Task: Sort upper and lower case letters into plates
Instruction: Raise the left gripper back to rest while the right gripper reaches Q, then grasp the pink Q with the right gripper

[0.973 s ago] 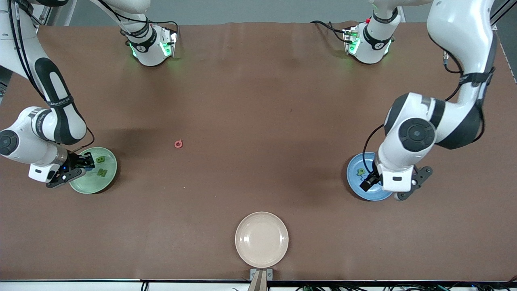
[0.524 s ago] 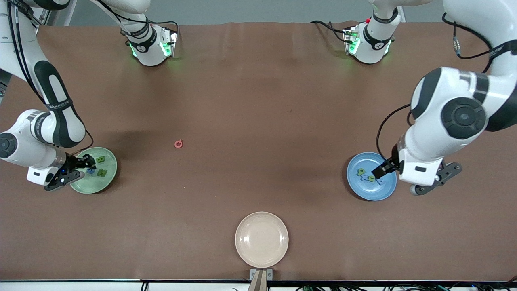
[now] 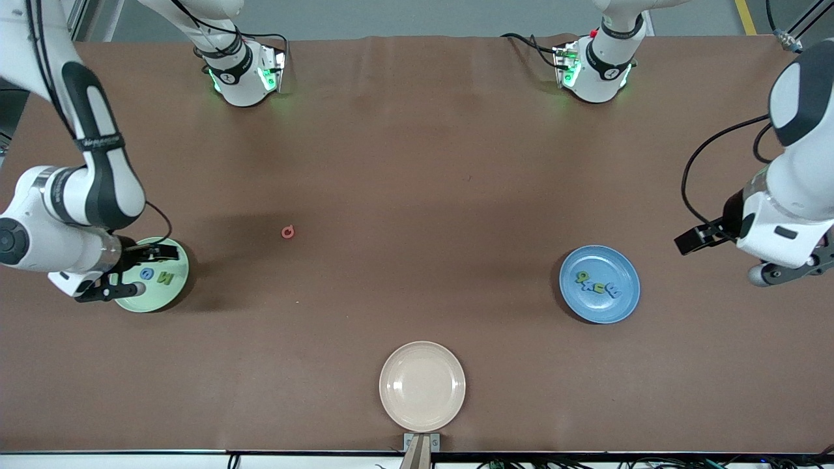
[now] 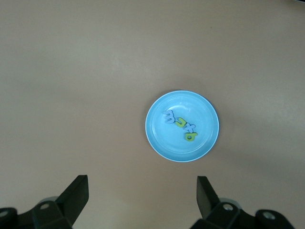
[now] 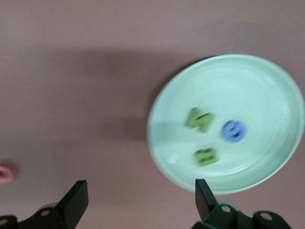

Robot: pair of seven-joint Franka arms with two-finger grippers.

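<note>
The pink-red letter still lies alone on the table, so next my right gripper closes on the round sides (image 3: 287, 232) (image 5: 6, 173) of it.
The mint green plate (image 3: 156, 301) (image 5: 267, 90) lies at the right arm's end of the table and holds two green letters (image 5: 199, 119) and one blue letter (image 3: 148, 273) (image 5: 234, 131). My right gripper (image 3: 155, 268) (image 5: 138, 200) hovers open over that plate's edge, holding nothing. The blue plate (image 3: 603, 309) (image 4: 164, 140) carries a row of green and blue letters (image 3: 596, 285) (image 4: 180, 125). Raised above the bare table toward the left arm's end, beside the blue plate, my left gripper (image 3: 717, 260) (image 4: 142, 195) is open and holds nothing. A pink-red letter (image 3: 287, 231) (image 5: 5, 172) lies alone on the table.
A cream-beige plate (image 3: 422, 385) with nothing in it sits by the table's edge nearest the front camera. Brown tabletop stretches between the plates. Both arm bases stand at the edge farthest from that camera.
The right gripper opened and dropped the blue letter into the mint plate. The left arm rose and drew away from the blue plate toward its own end of the table.
</note>
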